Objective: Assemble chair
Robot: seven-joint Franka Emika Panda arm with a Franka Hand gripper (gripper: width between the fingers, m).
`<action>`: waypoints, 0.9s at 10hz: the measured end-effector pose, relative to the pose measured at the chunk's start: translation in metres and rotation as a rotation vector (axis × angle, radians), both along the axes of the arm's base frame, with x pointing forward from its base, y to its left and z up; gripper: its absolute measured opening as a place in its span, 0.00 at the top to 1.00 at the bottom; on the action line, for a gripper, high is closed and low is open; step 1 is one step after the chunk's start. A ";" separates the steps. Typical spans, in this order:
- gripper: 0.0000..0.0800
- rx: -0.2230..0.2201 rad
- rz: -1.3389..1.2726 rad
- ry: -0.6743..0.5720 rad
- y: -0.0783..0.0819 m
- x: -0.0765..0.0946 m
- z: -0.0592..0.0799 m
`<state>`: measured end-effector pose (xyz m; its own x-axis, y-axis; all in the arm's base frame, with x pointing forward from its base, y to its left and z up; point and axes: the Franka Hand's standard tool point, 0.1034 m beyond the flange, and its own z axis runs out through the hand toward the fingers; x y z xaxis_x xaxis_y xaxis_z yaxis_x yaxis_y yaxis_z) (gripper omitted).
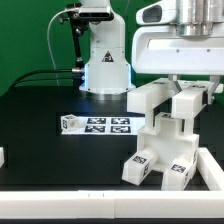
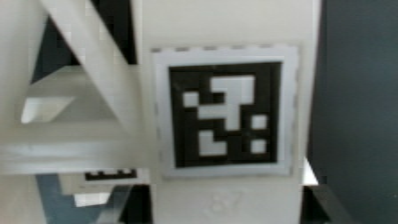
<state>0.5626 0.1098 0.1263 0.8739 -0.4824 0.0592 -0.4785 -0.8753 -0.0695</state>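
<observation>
The robot's gripper should release the white chair part at the top of the assembly (image 1: 151, 132), after bringing it slightly lower than it is now.
My gripper (image 1: 186, 92) hangs at the exterior view's right and is shut on a white upright chair part (image 1: 186, 104). In the wrist view this part (image 2: 222, 70) fills the picture, with a large black-and-white marker tag on its face. My dark fingers (image 2: 128, 208) press it from both sides, and the gripper (image 2: 228, 206) is closed round it. The part sits on top of the white chair assembly (image 1: 158, 150), which stands on the black table and carries tags on its lower blocks. Slanted white bars (image 2: 80, 60) of the assembly show beside the held part.
The marker board (image 1: 108, 124) lies flat in the middle of the table. A small white tagged part (image 1: 68, 124) stands at its left end. A white wall (image 1: 211, 170) borders the assembly at the right. Another white piece (image 1: 3, 157) lies at the left edge. The robot base (image 1: 104, 62) stands behind.
</observation>
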 end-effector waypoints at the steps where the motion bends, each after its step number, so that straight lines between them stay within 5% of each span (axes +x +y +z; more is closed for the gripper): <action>1: 0.64 -0.002 0.000 0.001 -0.003 0.000 -0.001; 9: 0.64 -0.025 0.009 -0.015 -0.004 0.003 -0.027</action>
<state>0.5655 0.1053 0.0995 0.8769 -0.4732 0.0846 -0.4700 -0.8809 -0.0550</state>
